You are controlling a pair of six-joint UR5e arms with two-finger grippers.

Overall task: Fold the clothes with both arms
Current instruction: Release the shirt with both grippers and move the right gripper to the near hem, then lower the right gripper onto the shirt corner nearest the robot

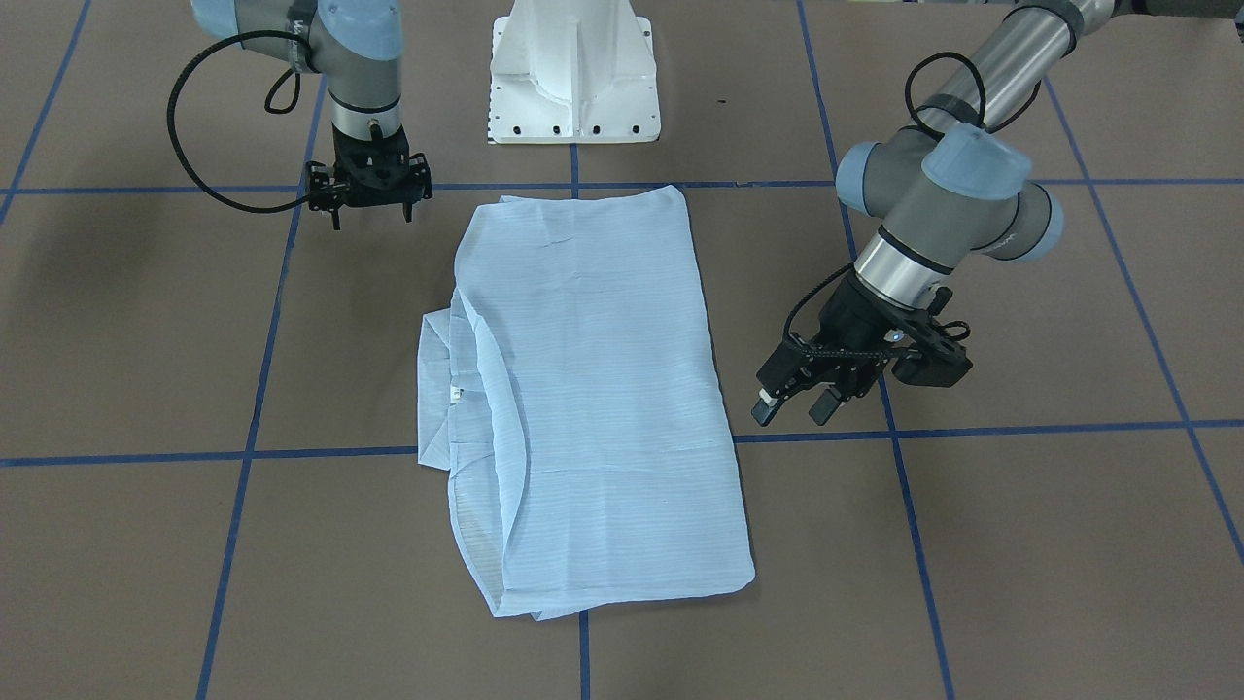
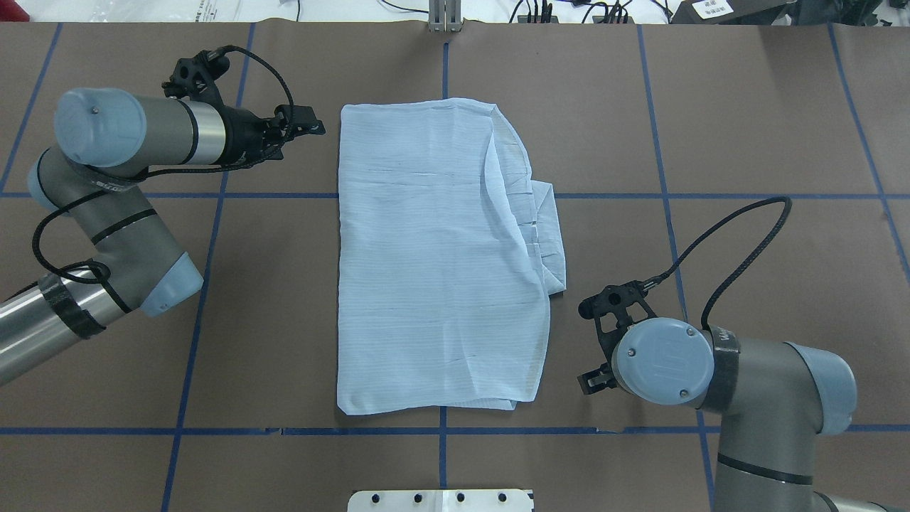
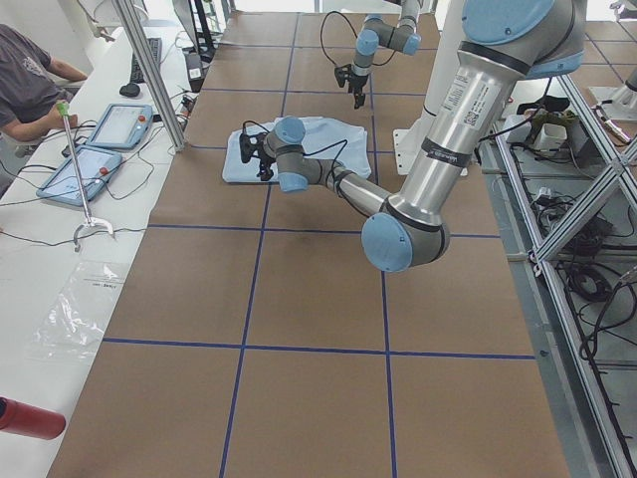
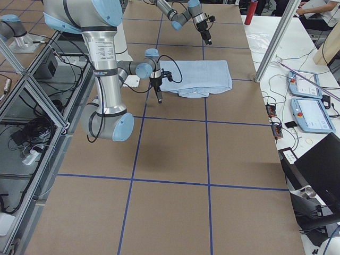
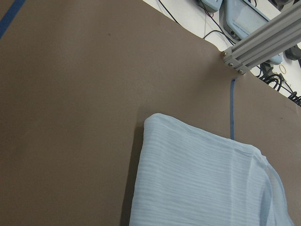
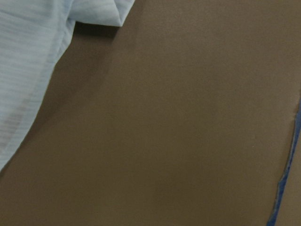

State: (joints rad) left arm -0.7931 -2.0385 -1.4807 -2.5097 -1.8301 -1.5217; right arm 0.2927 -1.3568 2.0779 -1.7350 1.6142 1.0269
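Next, my right gripper grips the near corner [image 1: 499, 209] of the light-blue shirt, by the white pedestal, on the side with the collar part.
The light-blue shirt [image 1: 603, 389] lies flat on the brown table, folded into a long rectangle, with its collar part [image 1: 442, 379] sticking out on the robot's right side. It also shows in the overhead view [image 2: 434, 263]. My left gripper [image 1: 792, 410] is open and empty, just off the shirt's far left edge [image 2: 313, 119]. My right gripper [image 1: 372, 216] is open and empty, beside the shirt's near right corner [image 2: 593, 346]. The left wrist view shows a shirt corner [image 5: 202, 183]; the right wrist view shows a shirt edge [image 6: 28, 52].
The white pedestal [image 1: 573, 78] stands at the robot's side of the table, just behind the shirt. Blue tape lines [image 2: 213, 195] form a grid on the table. A side bench with tablets [image 3: 109, 124] and an operator [image 3: 25, 85] lies along the table's long side, across from the robot.
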